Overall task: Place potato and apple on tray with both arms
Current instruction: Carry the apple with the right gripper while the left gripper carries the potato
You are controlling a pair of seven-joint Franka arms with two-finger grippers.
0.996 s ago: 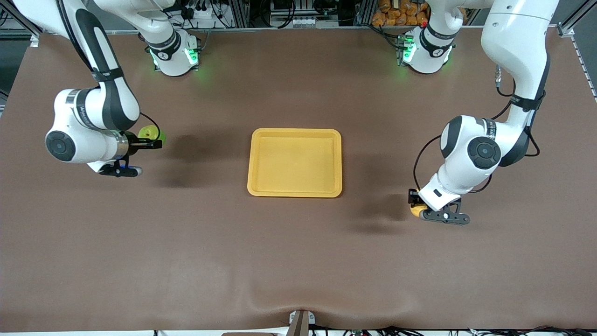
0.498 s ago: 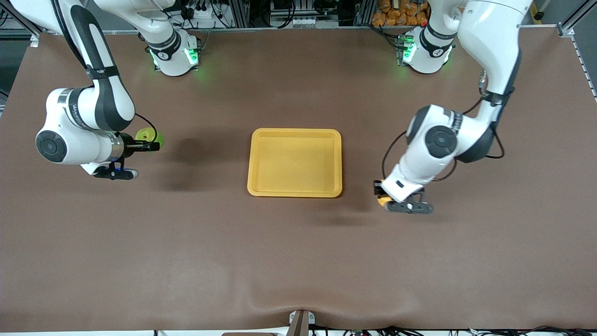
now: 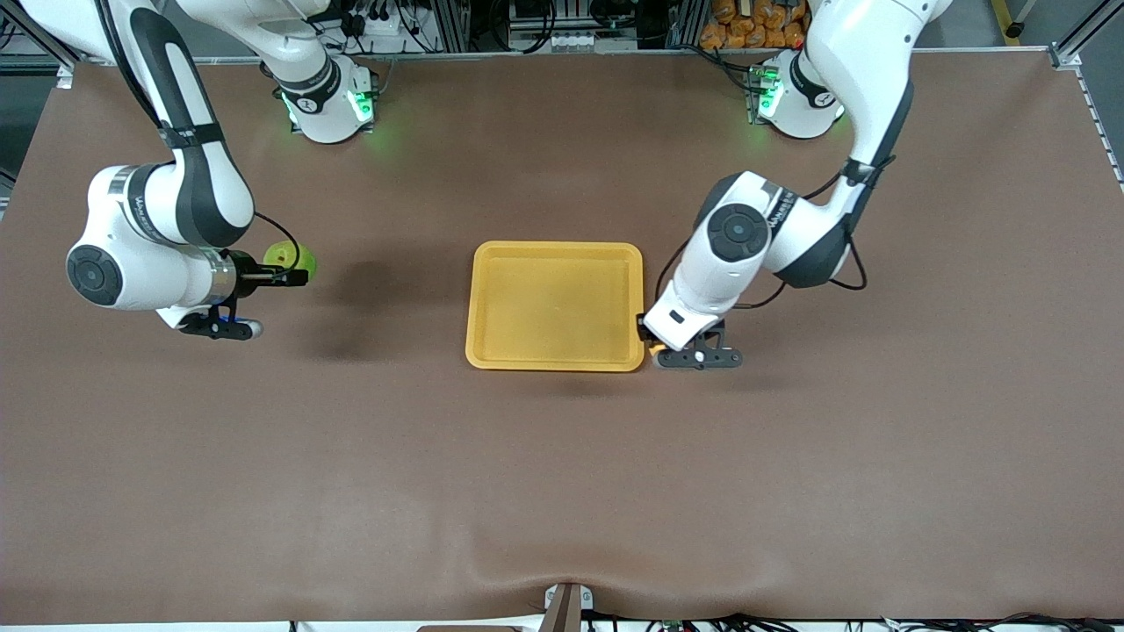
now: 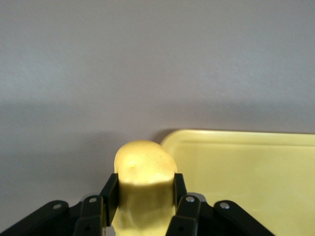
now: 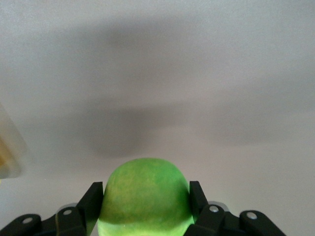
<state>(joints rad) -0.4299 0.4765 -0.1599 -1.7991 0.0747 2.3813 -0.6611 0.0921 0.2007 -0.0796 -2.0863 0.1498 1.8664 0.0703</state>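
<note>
Next, my left gripper lets go of the potato onto the yellow-orange tray, so that it rests just inside the short rim (image 3: 622,333) beside that gripper.
The yellow-orange tray (image 3: 555,249) lies at the table's middle and holds nothing. My left gripper (image 3: 653,345) is shut on the potato (image 3: 655,351) and holds it over the table just beside the tray's rim at the left arm's end. In the left wrist view the potato (image 4: 145,169) sits between the fingers of the left gripper (image 4: 145,189), with a corner of the tray (image 4: 246,167) next to it. My right gripper (image 3: 294,277) is shut on the green apple (image 3: 283,255) above the table toward the right arm's end. The right wrist view shows the apple (image 5: 146,194) in the right gripper (image 5: 146,199).
The brown table mat (image 3: 562,491) is bare around the tray. Both arm bases (image 3: 329,101) stand at the table's edge farthest from the front camera. The left arm's elbow (image 3: 746,233) hangs above the table beside the tray.
My left arm has carried the potato from the left arm's end of the table to the tray's rim. The right arm has stayed almost still with the apple.
</note>
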